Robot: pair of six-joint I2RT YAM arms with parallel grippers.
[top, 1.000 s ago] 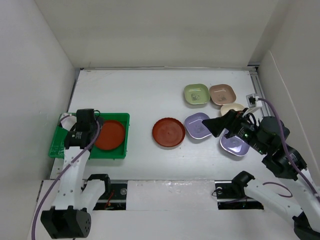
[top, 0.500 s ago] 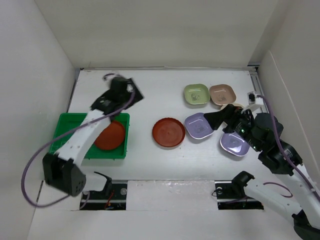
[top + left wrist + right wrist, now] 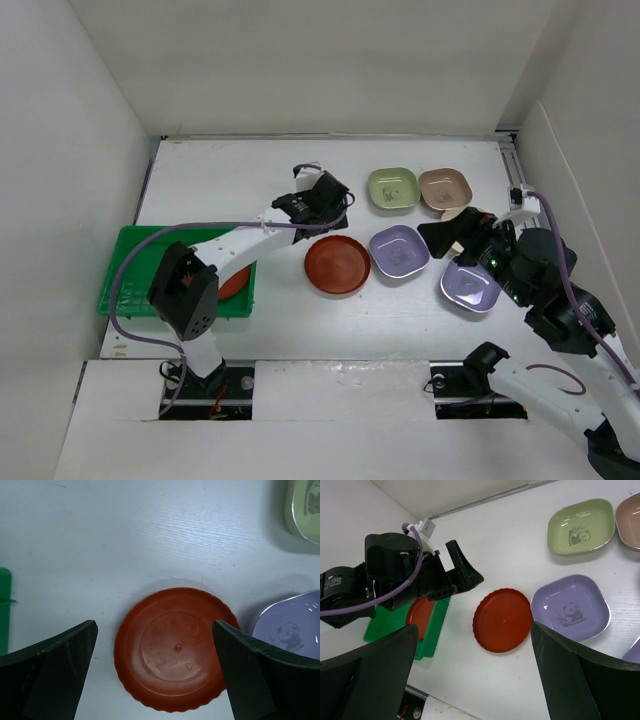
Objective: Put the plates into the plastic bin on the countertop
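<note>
The robot's left gripper needs to close on the edge point(image 3: 307, 260) point(image 3: 115, 652) nearest the green plastic bin of the reddish-brown plate that lies in the middle of the countertop.
A round reddish-brown plate point(image 3: 338, 264) lies right side up mid-countertop. My left gripper point(image 3: 328, 210) is open and empty just above it, and in the left wrist view point(image 3: 154, 625) the plate point(image 3: 175, 650) sits between the spread fingers. The second reddish-brown plate point(image 3: 236, 281) lies in the green plastic bin point(image 3: 130, 262), partly hidden by my left arm. Two lavender plates point(image 3: 399, 250) point(image 3: 470, 286), a pale green plate point(image 3: 392, 188) and a pinkish-tan plate point(image 3: 445, 187) sit at the right. The cream plate point(image 3: 468, 214) is mostly hidden. My right gripper point(image 3: 445, 240) hovers open and empty.
White walls enclose the countertop point(image 3: 250, 180) on the left, back and right. The left arm stretches from the bin across to the centre. In the right wrist view the bin point(image 3: 395, 627) is at the left, beside the left gripper point(image 3: 445, 575).
My left gripper has swung from over the bin, across the back, to the reddish-brown plate at the centre. The right gripper has drifted slightly right and back.
</note>
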